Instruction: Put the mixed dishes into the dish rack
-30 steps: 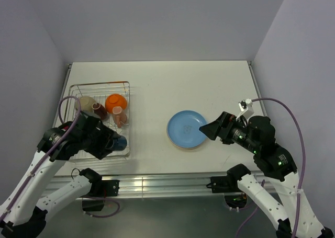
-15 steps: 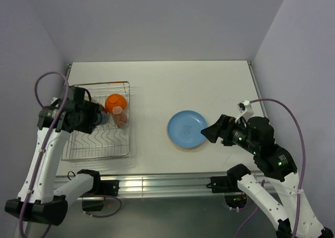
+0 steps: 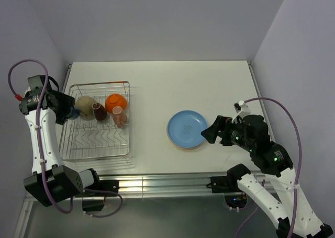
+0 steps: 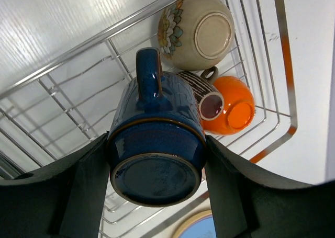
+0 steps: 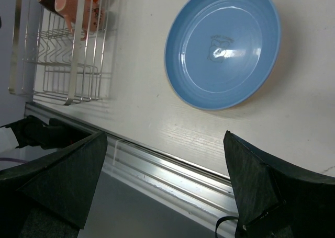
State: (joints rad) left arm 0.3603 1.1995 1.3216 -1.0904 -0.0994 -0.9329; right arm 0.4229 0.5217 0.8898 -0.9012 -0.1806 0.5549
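Next, my left gripper lets go of the dark blue mug on the rack wires (image 3: 85, 119) (image 4: 151, 92) next to the cream bowl and dark brown mug.
My left gripper (image 3: 71, 111) is shut on the dark blue mug (image 4: 155, 144), held base toward the camera above the left side of the dish rack (image 3: 125, 144). In the rack lie a cream bowl (image 3: 85, 103), a dark brown mug (image 3: 98, 111), an orange bowl (image 3: 116, 101) and a pinkish-orange mug (image 3: 121, 117). The blue plate (image 3: 187, 128) lies on the table with a tan rim showing under it. My right gripper (image 3: 209, 133) is open and empty just right of the plate. In the right wrist view the plate (image 5: 222, 47) lies beyond the open fingers. No lilac plate is in view.
The rack's raised wire sides (image 4: 94, 42) surround the dishes. The table's front edge and metal rail (image 5: 172, 170) run under my right gripper. Walls close in the table on three sides.
My left arm has swung from the rack's near right part back to its far left side, carrying the dark blue mug. The right gripper has barely shifted.
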